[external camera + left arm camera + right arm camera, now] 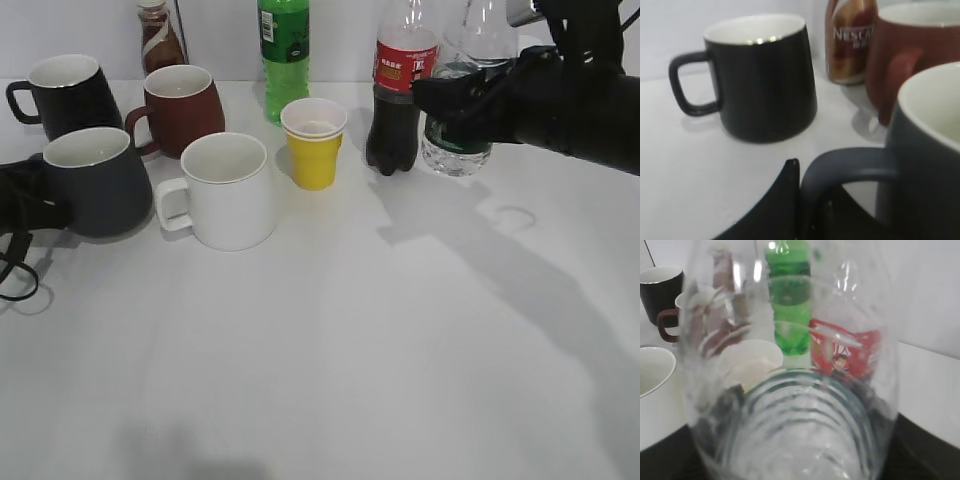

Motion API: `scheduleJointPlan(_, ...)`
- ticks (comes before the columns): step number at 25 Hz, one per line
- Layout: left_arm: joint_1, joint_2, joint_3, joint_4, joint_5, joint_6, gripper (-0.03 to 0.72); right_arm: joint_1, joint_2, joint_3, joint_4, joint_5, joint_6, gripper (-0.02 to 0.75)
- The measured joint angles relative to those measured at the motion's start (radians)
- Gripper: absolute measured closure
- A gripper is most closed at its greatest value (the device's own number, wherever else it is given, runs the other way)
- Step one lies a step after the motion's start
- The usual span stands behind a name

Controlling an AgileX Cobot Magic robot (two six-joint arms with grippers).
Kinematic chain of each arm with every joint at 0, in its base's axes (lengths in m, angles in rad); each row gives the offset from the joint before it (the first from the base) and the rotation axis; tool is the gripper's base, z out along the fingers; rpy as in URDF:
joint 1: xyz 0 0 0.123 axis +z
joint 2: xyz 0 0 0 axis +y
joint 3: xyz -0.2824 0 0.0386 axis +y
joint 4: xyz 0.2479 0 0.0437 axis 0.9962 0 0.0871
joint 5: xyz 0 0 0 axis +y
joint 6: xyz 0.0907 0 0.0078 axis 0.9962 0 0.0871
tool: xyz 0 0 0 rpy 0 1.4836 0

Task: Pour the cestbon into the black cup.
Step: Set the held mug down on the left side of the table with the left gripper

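Note:
The robot's right gripper should set the cestbon down upright on the open white table [428, 240] in front of the cola bottle and release it.
The cestbon [457, 150], a clear ribbed bottle with a dark green label, is held upright in the air at the back right, next to the cola bottle. My right gripper [470, 95] is shut around its middle. The bottle fills the right wrist view [800, 430], with the gripper's [810, 460] fingers dark on both sides. The black cup [95, 185], charcoal with a white inside, stands at the left. My left gripper [30, 200] is shut on its handle. In the left wrist view one finger lies outside the handle [850, 167] and one inside, where the gripper [810, 192] pinches it.
A glossy black mug [65, 95] and a brown mug [185, 105] stand behind the black cup. A white mug [228, 190] and a yellow paper cup [314, 140] are in the middle. Cola bottle [400, 100], green soda bottle [285, 55] and coffee bottle [158, 40] line the back.

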Motion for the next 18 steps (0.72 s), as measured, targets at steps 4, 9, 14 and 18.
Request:
scheduleJointPlan(4, 0.000, 0.000, 0.000, 0.000, -0.010, 0.001, 0.648, 0.000, 0.000, 0.000, -0.001, 0.000, 0.000, 0.268)
scheduleJointPlan(9, 0.000, 0.000, 0.001, 0.000, -0.011, -0.005, 0.580, 0.000, 0.000, 0.000, -0.001, 0.000, 0.000, 0.268)
scheduleJointPlan(14, 0.000, -0.001, 0.018, -0.012, -0.025, -0.013, 0.490, 0.000, 0.001, 0.000, -0.001, -0.001, 0.000, 0.268)
scheduleJointPlan(18, 0.000, -0.001, 0.060, -0.019, -0.043, -0.014, 0.458, 0.000, 0.001, 0.000, -0.001, -0.001, 0.000, 0.268)
